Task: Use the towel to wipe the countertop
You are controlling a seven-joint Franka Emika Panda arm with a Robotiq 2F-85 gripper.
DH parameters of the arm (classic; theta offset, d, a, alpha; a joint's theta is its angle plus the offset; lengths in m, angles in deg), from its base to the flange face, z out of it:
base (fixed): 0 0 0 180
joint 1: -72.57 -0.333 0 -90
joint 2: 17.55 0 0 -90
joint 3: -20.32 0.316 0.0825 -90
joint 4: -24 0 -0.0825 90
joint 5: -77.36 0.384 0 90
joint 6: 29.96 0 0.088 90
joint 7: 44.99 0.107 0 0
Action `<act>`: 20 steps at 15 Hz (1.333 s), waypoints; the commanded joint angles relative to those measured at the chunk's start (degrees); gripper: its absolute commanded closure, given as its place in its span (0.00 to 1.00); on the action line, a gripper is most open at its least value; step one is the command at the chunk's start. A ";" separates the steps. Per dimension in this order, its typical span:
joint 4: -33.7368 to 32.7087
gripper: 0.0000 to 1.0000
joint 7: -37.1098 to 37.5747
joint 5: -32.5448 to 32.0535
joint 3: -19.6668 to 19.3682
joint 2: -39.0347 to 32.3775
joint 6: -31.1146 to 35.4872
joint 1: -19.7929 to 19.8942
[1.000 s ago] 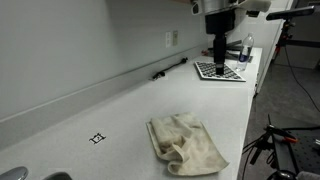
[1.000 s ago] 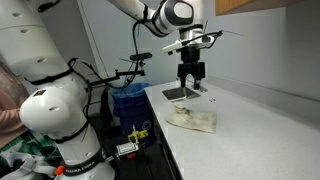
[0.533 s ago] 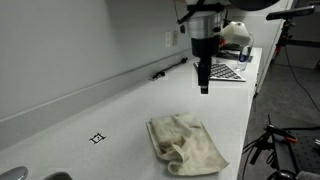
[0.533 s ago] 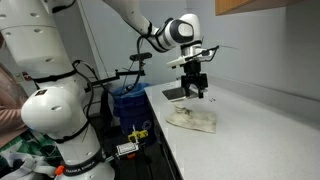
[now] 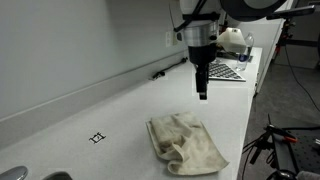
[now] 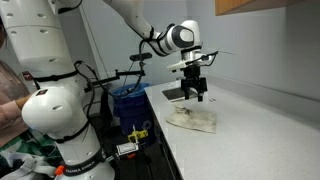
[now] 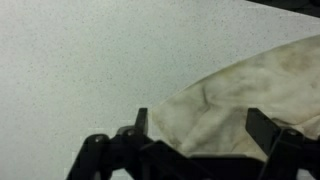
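The robot's gripper will close on the far edge of the cream towel (image 5: 183, 115) (image 7: 174, 126), on the side toward the checkered calibration board.
A crumpled cream towel (image 5: 186, 144) lies on the white speckled countertop (image 5: 110, 115) near its front edge; it also shows in an exterior view (image 6: 192, 119). My gripper (image 5: 202, 92) hangs in the air above and beyond the towel, fingers pointing down, open and empty. It also shows in an exterior view (image 6: 195, 95). In the wrist view the two dark fingers (image 7: 200, 125) stand wide apart, with the towel (image 7: 240, 90) seen below between them and bare countertop (image 7: 80, 60) to the left.
A checkered calibration board (image 5: 220, 71) lies at the far end of the counter, with a dark pen-like object (image 5: 168, 69) by the wall. A small black mark (image 5: 97, 138) is on the counter. A sink edge (image 5: 40, 175) shows at the near corner.
The arm has moved from over the checkered board toward the towel and come down lower. The towel has not moved.
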 commanded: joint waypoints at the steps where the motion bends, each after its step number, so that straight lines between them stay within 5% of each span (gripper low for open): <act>1: -0.92 0.00 -1.62 0.58 -0.74 -2.11 -1.21 -0.34; 12: -2.81 0.00 -5.53 10.09 -1.55 -16.60 18.79 0.29; 20: -0.80 0.00 -5.79 11.80 -3.37 -19.25 25.17 2.25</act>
